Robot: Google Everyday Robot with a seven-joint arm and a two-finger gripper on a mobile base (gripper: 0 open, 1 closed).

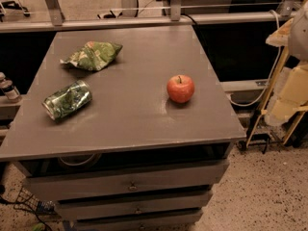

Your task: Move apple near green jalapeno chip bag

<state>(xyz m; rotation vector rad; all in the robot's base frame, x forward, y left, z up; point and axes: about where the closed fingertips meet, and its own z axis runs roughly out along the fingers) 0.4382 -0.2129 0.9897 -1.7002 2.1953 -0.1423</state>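
Note:
The robot's gripper will next go to the red-orange apple's middle [180, 88] and close there, because the apple has to move near the jalapeno chip bag.
The red-orange apple [180, 88] stands upright on the right half of the grey cabinet top [139, 124]. The light-green jalapeno chip bag [93, 55] lies crumpled at the back left of the top, well apart from the apple. My gripper [287, 96] shows as pale cream parts at the right edge of the view. It is off the side of the cabinet, to the right of the apple, and touches nothing on the top.
A dented dark-green can [67, 100] lies on its side at the front left. The cabinet has several drawers [130, 184] below, the top one slightly open. A metal rail [144, 20] runs behind. Cables and a yellow frame [269, 95] stand at the right.

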